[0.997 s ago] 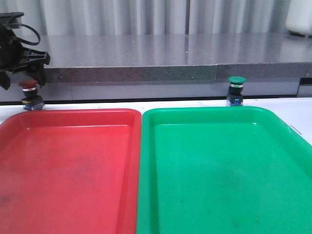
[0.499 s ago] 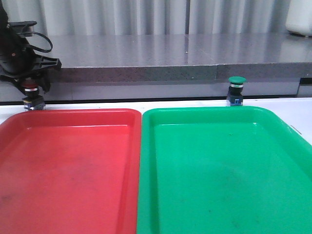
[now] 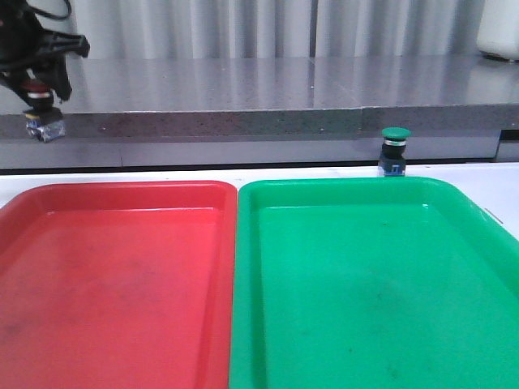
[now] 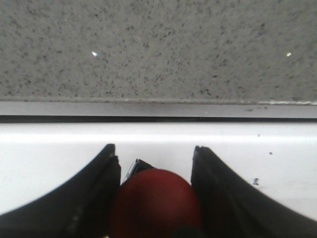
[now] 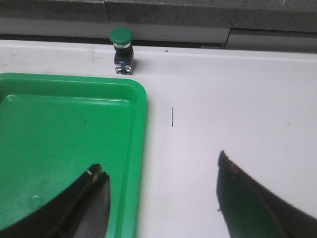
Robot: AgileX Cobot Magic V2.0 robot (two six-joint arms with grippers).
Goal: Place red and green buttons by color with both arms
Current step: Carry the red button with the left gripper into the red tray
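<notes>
My left gripper needs to let go of the red button so that it sits upright on the back half of the red tray's bottom [image 3: 75, 276].
My left gripper [image 3: 36, 91] hangs at the far left, above the table, shut on the red button [image 3: 39, 112], whose dark red cap [image 4: 156, 201] fills the space between the two black fingers. The green button [image 3: 394, 151] stands upright on the white table just behind the green tray [image 3: 243, 243]; the right wrist view shows it as well, green button [image 5: 122, 49] beyond the tray's corner. My right gripper [image 5: 161, 161] is open and empty, hovering over the green tray's [image 5: 138, 144] right edge and bare table. It is out of the front view.
A red tray [image 3: 227, 267] lies left of the green tray, their long sides touching. A grey stone ledge [image 3: 268, 121] runs along the back of the table, close behind the green button.
The left gripper has risen with the red button, lifting it off the table behind the red tray to ledge height. The green button has not moved.
</notes>
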